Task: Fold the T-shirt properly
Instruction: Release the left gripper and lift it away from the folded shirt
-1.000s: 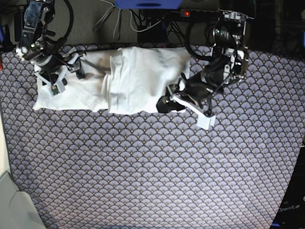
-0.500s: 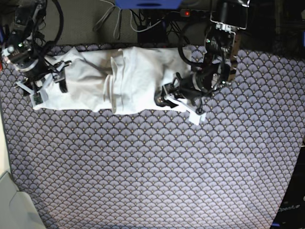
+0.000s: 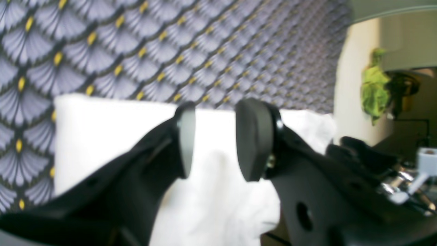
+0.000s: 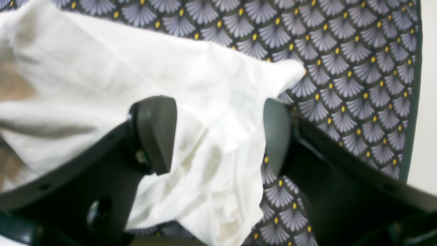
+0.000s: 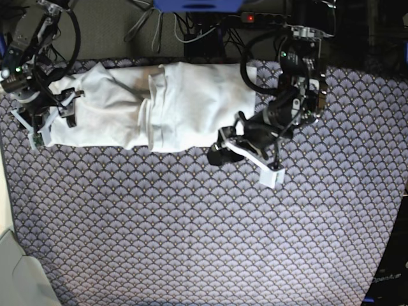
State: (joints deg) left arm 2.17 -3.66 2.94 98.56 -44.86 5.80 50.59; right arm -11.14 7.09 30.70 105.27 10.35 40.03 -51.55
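Observation:
I should close my right gripper on the short end edge (image 5: 56,127) (image 4: 231,127) of the white T-shirt that is closest to the table's side edge, about midway between its front and back corners.
The white T-shirt (image 5: 185,102) lies bunched in a long wrinkled band across the far side of the patterned table cover (image 5: 191,229). My left gripper (image 5: 220,145) is at the shirt's right end, by its front edge. In the left wrist view it (image 3: 215,136) is open and empty, with white cloth (image 3: 102,136) under it. My right gripper (image 5: 54,121) is at the shirt's left end. In the right wrist view it (image 4: 218,133) is wide open above a crumpled corner of the shirt (image 4: 119,68), holding nothing.
A power strip with a red light (image 5: 250,18) and cables (image 5: 153,25) lie beyond the table's far edge. The table's left edge (image 5: 5,191) runs close to my right arm. A grey object (image 5: 19,274) sits at the front left corner.
My right gripper has moved left toward the shirt's left end. My left gripper first slid left over the shirt's right end, then drew back toward the front edge. The shirt's left part looks more spread.

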